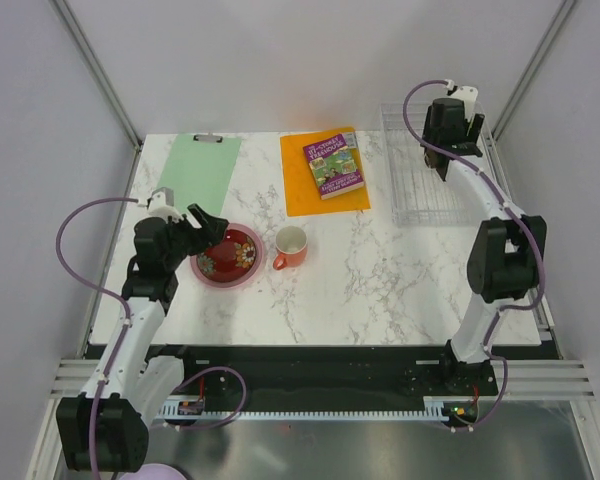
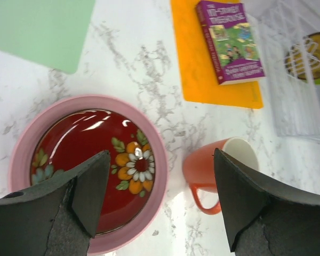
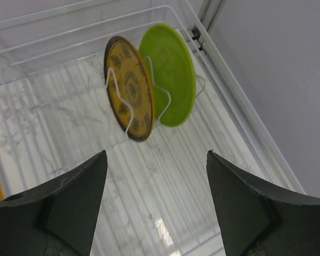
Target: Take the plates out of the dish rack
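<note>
Next, my right gripper moves next to the brown-and-yellow plate's near upper rim [image 1: 433, 159] [image 3: 150, 109], beside the lime green plate in the dish rack, and closes there.
The dark red patterned plate [image 1: 230, 256] lies stacked on the larger pink plate [image 1: 208, 273] on the table at the left; both also show in the left wrist view, red [image 2: 90, 160] on pink [image 2: 154, 176]. My left gripper [image 1: 202, 225] is open and empty just above them [image 2: 160, 197]. The white wire dish rack [image 1: 420, 190] stands at the back right. In it the brown-and-yellow plate [image 3: 129, 88] and the lime green plate [image 3: 173, 72] stand upright on edge. My right gripper [image 1: 443, 160] hovers over the rack, open and empty [image 3: 156, 205].
An orange-and-white mug [image 1: 291, 245] stands right of the stacked plates. An orange mat [image 1: 322, 175] with a purple book [image 1: 333, 164] lies at the back middle, a green clipboard [image 1: 202, 168] at the back left. Grey walls close in the sides.
</note>
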